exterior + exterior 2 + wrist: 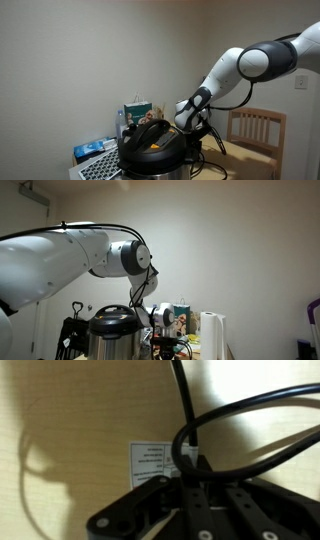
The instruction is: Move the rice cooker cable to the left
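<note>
My gripper will let go of the rice cooker cable on the wooden table (199,166), next to the cooker's silvery body.
The rice cooker (152,146), with a black domed lid, orange label and silvery body, stands on a cluttered table; it also shows in an exterior view (112,332). My gripper (190,128) is low behind the cooker's side, also seen in an exterior view (160,332). In the wrist view the rice cooker cable (184,405) runs down into my fingertips (190,462) and loops off to the right. The fingers are close together with the cable pinched between them, over a wooden surface.
A wooden chair (256,130) stands beside the arm. A green bag (137,111) and blue items (94,150) lie behind the cooker. A paper towel roll (210,336) and the bag (181,318) stand nearby. A white label (148,463) is attached to the cable.
</note>
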{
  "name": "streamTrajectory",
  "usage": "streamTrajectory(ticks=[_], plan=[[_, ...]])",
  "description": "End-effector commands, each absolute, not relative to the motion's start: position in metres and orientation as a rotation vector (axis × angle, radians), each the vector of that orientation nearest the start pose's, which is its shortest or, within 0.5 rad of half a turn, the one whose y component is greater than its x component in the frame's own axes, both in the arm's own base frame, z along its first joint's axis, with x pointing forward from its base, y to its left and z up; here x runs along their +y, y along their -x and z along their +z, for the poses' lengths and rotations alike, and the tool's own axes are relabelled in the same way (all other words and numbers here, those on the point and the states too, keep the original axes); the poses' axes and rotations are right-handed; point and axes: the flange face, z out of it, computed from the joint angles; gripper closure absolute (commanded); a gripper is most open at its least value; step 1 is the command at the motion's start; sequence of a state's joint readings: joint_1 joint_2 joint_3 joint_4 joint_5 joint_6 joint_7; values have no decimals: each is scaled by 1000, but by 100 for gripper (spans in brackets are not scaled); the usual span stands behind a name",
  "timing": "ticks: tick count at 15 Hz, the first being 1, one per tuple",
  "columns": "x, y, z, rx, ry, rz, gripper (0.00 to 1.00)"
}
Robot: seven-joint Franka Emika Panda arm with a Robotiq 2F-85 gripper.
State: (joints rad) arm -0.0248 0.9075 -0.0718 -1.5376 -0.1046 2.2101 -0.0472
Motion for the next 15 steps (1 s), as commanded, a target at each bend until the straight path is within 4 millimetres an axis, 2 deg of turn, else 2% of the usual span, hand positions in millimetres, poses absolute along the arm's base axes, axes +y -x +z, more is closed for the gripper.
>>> streamTrajectory(ticks=[1,4,5,6,9,10,13,15], plan=[[-39,-629,101,-330,3200,466,96],[-31,-613,108,-535,3168,489,96],[-35,-636,100,-391,3199,478,96],[-35,-634,101,-400,3196,480,84],[-35,-637,101,-399,3198,474,84],[-35,-637,101,-399,3198,474,96],[-10,-615,86,-578,3150,554,96],[-2,-602,83,-687,3131,586,96]])
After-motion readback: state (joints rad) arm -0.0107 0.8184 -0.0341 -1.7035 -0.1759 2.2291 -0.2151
